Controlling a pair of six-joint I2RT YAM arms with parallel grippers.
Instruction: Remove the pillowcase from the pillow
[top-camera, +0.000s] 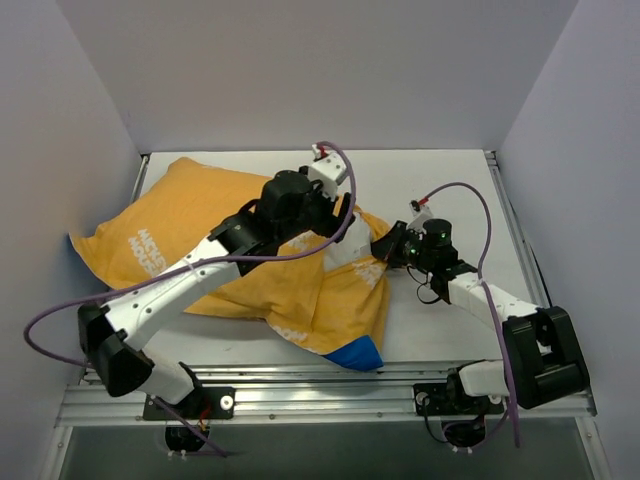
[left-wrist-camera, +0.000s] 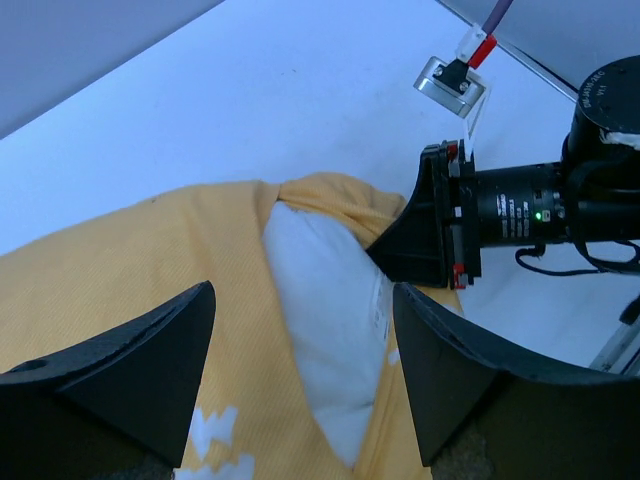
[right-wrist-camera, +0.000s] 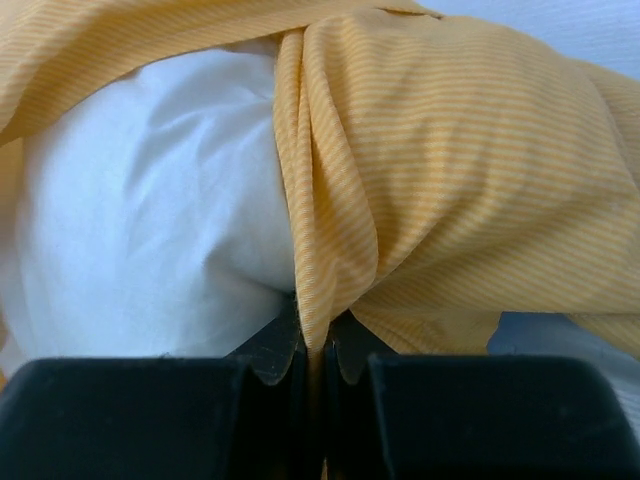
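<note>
The fold of the pillowcase wraps the end of the pillow, so the robot's left gripper will pinch the exposed pillow (left-wrist-camera: 328, 295) and pull it back while the right gripper holds the fold.
The pillowcase (top-camera: 170, 230) lies yellow-orange side up across the left and middle of the table, with a blue corner (top-camera: 355, 353) showing at the near edge. At its right-hand opening the white pillow (left-wrist-camera: 330, 320) bulges out. My left gripper (left-wrist-camera: 302, 300) hovers open high above that opening, with the pillow and the yellow cloth (left-wrist-camera: 130, 270) under its gap and nothing between its fingers. My right gripper (right-wrist-camera: 317, 345) is shut on a bunched fold of the pillowcase (right-wrist-camera: 450, 150) at the rim of the opening, right beside the pillow (right-wrist-camera: 140, 230). In the top view it (top-camera: 385, 245) reaches in from the right.
Grey walls close in the table (top-camera: 430, 175) on the left, back and right. A metal rail (top-camera: 330, 395) runs along the near edge by the arm bases. Purple cables (top-camera: 480, 215) loop above both arms. Of the two grippers, only the right one is at the opening; the left is well above it.
</note>
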